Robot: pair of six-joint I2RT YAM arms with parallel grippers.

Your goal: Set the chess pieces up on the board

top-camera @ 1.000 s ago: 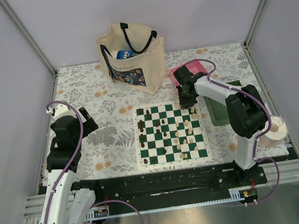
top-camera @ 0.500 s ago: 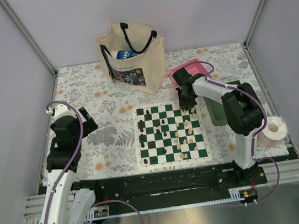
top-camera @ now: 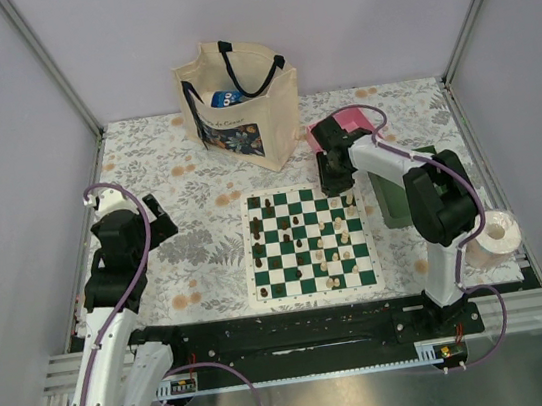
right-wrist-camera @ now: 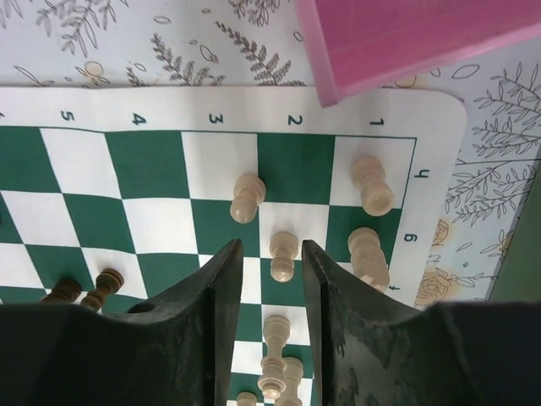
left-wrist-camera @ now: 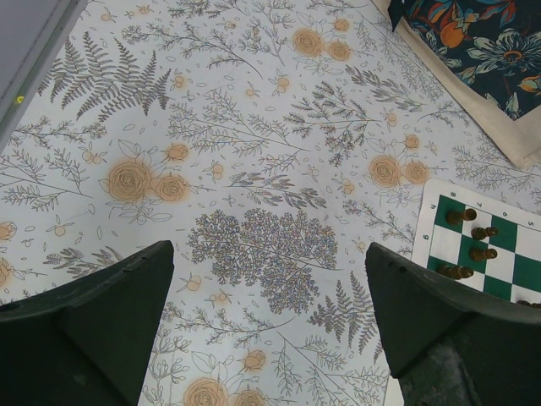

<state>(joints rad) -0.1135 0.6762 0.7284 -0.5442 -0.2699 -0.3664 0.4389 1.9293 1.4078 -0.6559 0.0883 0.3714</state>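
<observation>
The far cream pawn is standing in the corner of a white square, so next I grip it with my right gripper and shift it onto the green square (right-wrist-camera: 294,167) by the pink tray.
The green-and-white board (top-camera: 315,297) lies mid-table with dark pieces (top-camera: 257,227) mostly on its left and cream pieces (top-camera: 336,246) on its right, all standing upright. My right gripper (top-camera: 337,182) hovers over the board's far right corner. In the right wrist view its fingers (right-wrist-camera: 224,283) stand narrowly apart around an upright cream pawn (right-wrist-camera: 283,254), with a gap on each side. Other cream pieces (right-wrist-camera: 372,186) stand nearby. My left gripper (top-camera: 157,219) is open and empty over the floral cloth, left of the board (left-wrist-camera: 439,224).
A cream tote bag (top-camera: 237,107) stands behind the board. A pink tray (top-camera: 342,130) lies just past the board's far right corner, seen also in the right wrist view (right-wrist-camera: 406,34). A green tray (top-camera: 396,190) and a paper roll (top-camera: 492,232) are at the right.
My right gripper has shifted slightly toward the back left over the board's far right corner. The left arm has not moved.
</observation>
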